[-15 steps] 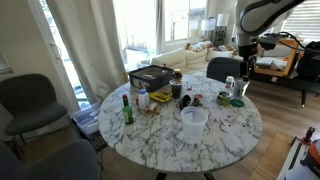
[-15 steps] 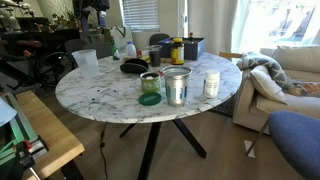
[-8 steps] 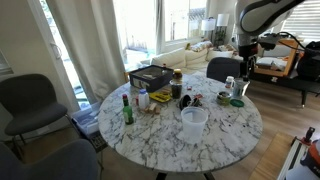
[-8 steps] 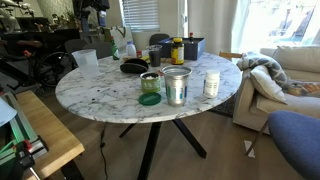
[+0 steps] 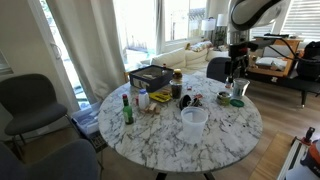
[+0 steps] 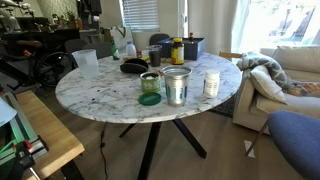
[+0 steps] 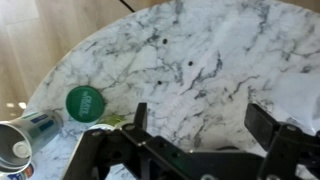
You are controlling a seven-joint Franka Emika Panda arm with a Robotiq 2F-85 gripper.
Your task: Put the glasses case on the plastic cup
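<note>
Next, my gripper needs to close on the upper edge (image 5: 184, 99) of the black glasses case, near the table's middle.
The black glasses case (image 6: 134, 67) lies on the round marble table (image 6: 110, 100); in an exterior view it shows as a dark oblong (image 5: 186, 101) near the middle. The translucent plastic cup (image 5: 193, 120) stands upright and empty near the table's edge, and it also shows in an exterior view (image 6: 85, 58). My gripper (image 5: 236, 72) hangs above the table's rim, well away from the case and the cup. In the wrist view the gripper (image 7: 200, 125) is open and empty over bare marble. Both the case and the cup show there in part, the case at the bottom edge and the cup at the right edge.
A green lid (image 7: 86, 102) and a tin (image 7: 25, 135) lie below the gripper's side. A metal can (image 6: 176, 85), a white jar (image 6: 211, 83), a green bottle (image 5: 127, 108) and a dark box (image 5: 150, 75) stand on the table. Chairs surround it.
The arm has swung a little inward over the table's rim, and the gripper hangs as high as before. The case, the cup and the other objects have not moved.
</note>
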